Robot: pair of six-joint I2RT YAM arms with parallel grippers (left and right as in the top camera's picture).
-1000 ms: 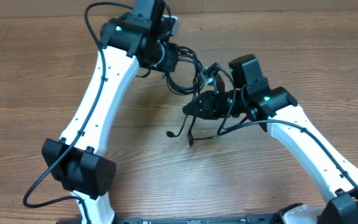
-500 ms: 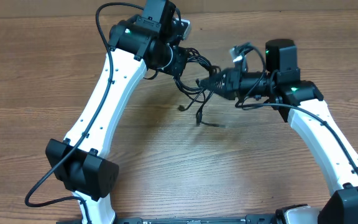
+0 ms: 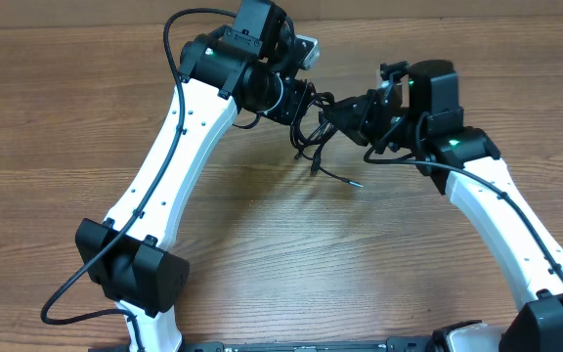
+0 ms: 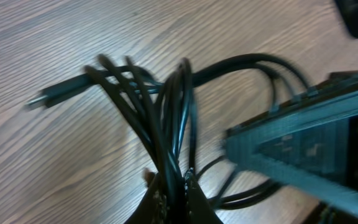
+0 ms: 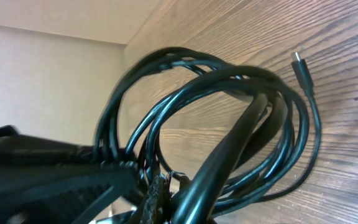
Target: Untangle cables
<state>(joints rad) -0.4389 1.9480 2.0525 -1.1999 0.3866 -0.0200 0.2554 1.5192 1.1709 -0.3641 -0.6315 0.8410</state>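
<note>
Both my grippers are holding the bunched loops of the black cables tight, so next my right gripper opens while my left gripper pulls away, then grabs pieces of the cables (image 4: 166,130) near my left gripper.
A bundle of thin black cables (image 3: 313,127) hangs between my two grippers above the wooden table (image 3: 262,235), with loose plug ends (image 3: 345,178) trailing down toward the wood. My left gripper (image 3: 299,103) is shut on several strands; in the left wrist view the cables (image 4: 160,106) rise from between its fingers (image 4: 174,186). My right gripper (image 3: 345,112) is shut on the same bundle from the right; in the right wrist view loops of the cables (image 5: 229,112) fan out from its fingers (image 5: 166,186), one plug end (image 5: 300,65) pointing up.
The white left arm (image 3: 164,166) and the white right arm (image 3: 497,215) reach in from the front. A pale wall edge (image 3: 438,8) runs along the back of the table.
Both grippers have moved right with the bundle, the right one also toward the back. The cables have lifted, and the trailing plug ends have followed to the right.
</note>
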